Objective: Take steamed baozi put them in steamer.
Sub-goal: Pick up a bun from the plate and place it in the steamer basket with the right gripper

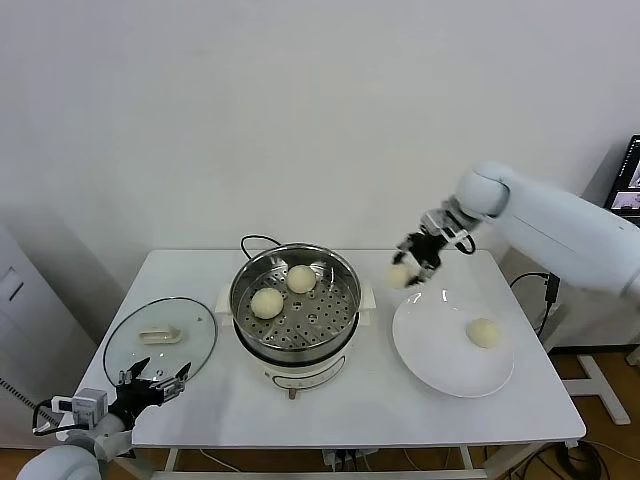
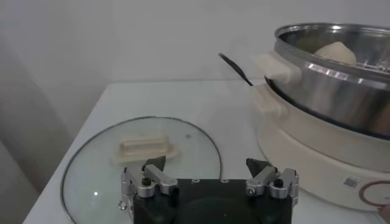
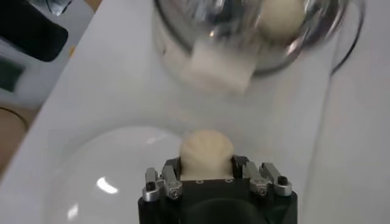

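Note:
My right gripper will let go of the baozi it holds on the steamer's perforated tray (image 1: 293,335), near the tray's front rim.
The steel steamer (image 1: 296,300) stands mid-table on its cream base and holds two cream-white baozi (image 1: 267,302) (image 1: 301,278) on its perforated tray. My right gripper (image 1: 407,268) is shut on a third baozi (image 1: 399,275) and holds it in the air between the steamer's right side and the white plate (image 1: 440,350). In the right wrist view the held baozi (image 3: 206,152) sits between the fingers. A fourth baozi (image 1: 484,332) lies on the plate. My left gripper (image 1: 158,384) is open and empty at the table's front left, over the glass lid (image 1: 160,338).
The glass lid with its cream handle (image 2: 141,148) lies flat left of the steamer. A black cord (image 1: 252,241) runs behind the steamer. The steamer's cream side handle (image 3: 218,70) is just ahead of the right gripper. A white unit stands beyond the table's left edge.

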You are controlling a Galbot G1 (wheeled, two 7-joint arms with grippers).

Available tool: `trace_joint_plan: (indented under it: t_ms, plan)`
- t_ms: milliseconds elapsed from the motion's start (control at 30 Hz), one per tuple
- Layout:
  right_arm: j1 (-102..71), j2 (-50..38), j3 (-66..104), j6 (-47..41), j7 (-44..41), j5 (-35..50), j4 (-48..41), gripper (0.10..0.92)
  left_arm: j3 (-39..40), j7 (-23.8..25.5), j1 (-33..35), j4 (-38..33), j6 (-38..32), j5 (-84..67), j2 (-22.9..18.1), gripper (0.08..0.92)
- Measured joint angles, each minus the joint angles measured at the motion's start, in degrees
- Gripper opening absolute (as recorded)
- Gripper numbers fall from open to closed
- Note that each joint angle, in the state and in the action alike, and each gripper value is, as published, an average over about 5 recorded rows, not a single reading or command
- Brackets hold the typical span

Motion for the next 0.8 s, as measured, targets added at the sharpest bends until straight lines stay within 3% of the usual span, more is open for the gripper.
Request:
trace_joint_plan:
  t_ms: [467, 800]
  plan:
    - [1.49, 13.63, -0.11, 16.47, 0.37, -2.21, 1.38, 0.518, 0.08, 0.02, 0.04, -0.26, -0.06, 0.01, 0.06, 0.823]
    - [-0.29, 17.15, -0.68, 25.42, -1.22, -6.23, 3.58, 0.525, -0.21, 0.09, 0.40, -0.19, -0.33, 0.00, 0.21, 0.823]
